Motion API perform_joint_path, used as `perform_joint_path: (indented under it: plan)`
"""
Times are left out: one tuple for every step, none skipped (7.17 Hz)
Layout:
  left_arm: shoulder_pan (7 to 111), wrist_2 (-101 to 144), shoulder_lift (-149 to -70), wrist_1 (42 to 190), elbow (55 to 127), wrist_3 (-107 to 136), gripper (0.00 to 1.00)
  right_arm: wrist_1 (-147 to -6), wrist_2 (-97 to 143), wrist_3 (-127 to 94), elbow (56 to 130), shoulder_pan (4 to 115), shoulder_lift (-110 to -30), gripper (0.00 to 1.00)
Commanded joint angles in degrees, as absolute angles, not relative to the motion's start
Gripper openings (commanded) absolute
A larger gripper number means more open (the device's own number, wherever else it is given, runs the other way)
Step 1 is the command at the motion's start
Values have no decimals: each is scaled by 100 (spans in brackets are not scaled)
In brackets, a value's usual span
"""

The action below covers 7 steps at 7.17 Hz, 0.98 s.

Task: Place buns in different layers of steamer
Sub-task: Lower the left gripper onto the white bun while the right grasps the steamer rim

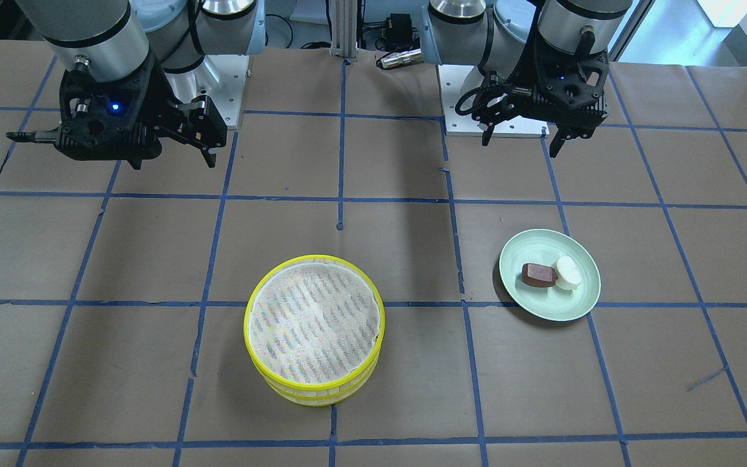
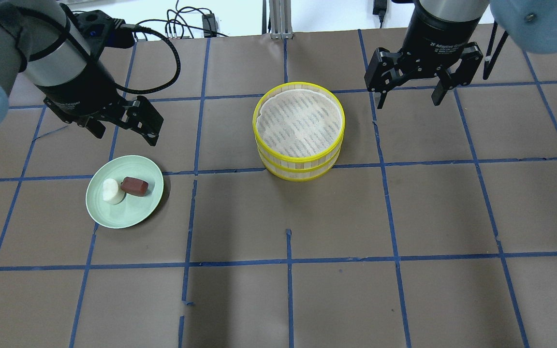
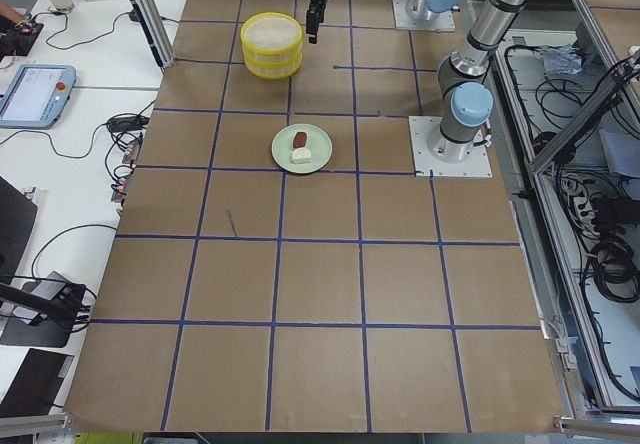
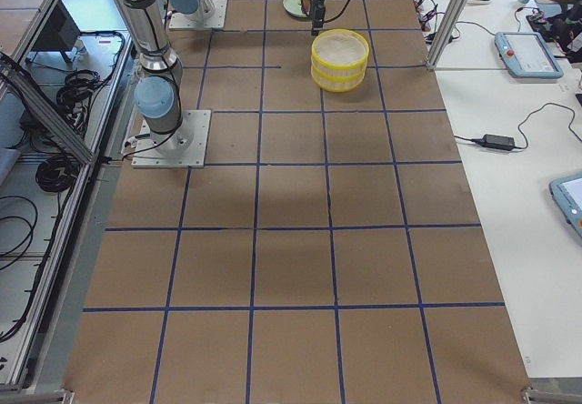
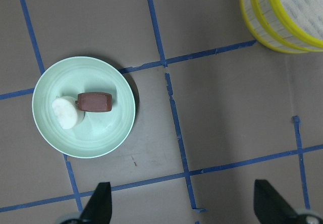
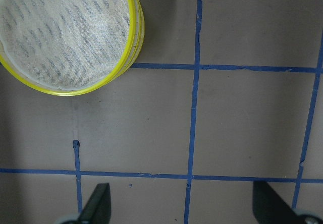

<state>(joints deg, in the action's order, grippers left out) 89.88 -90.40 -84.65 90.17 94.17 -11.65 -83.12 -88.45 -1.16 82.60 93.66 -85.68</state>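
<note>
I will close my right gripper on the top tray's yellow rim (image 1: 248, 307) (image 6: 135, 30) on the steamer, at the side farthest from the pale green plate.
The steamer (image 2: 299, 157) is two yellow-rimmed trays stacked at mid-table, and the top mesh floor is empty; it also shows in the front view (image 1: 314, 388). A dark reddish-brown bun (image 2: 135, 186) and a white round bun (image 2: 113, 191) lie touching on a pale green plate (image 2: 131, 215). My left gripper (image 2: 124, 134) hangs open and empty above the table, just behind the plate. The left wrist view shows the brown bun (image 5: 95, 102) and the white bun (image 5: 67, 113). My right gripper (image 2: 408, 101) is open and empty, to the right of the steamer and apart from it.
The table is covered in brown paper with a blue tape grid. The arm bases (image 1: 477, 104) stand on the robot's side. Monitors, a pendant and cables lie on side benches beyond the table edge (image 3: 40, 94).
</note>
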Motion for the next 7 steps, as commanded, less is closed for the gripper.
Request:
perform_joint_path:
  plan:
    - [8991, -9035, -8464, 9018, 9422, -1169, 100, -8314, -8859, -166, 8297, 9395, -8543, 100]
    - [8991, -9070, -8455, 9035, 9422, -1178, 100, -8375, -8790, -184, 8436, 9396, -8517, 100]
    - [8974, -9088, -8559, 9026, 9483, -1195, 100, -9211, -8693, -150, 8559, 9413, -8177, 100]
    - [8869, -9070, -8621, 8800, 9892, -1187, 100, -10212, -8840, -123, 8561, 9526, -7643, 100]
    - [8833, -9157, -8674, 8102, 10410, -1456, 100, -10413, -8833, -254, 8543, 9727, -7316, 100]
    - [8642, -9645, -8849, 7451, 10859, -1763, 100, -10789, -8824, -342, 8534, 9738, -6895, 91]
    - [8205, -9720, -9225, 6844, 11159, -2245, 100, -10880, -8816, -386, 8595, 9747, -6769, 91]
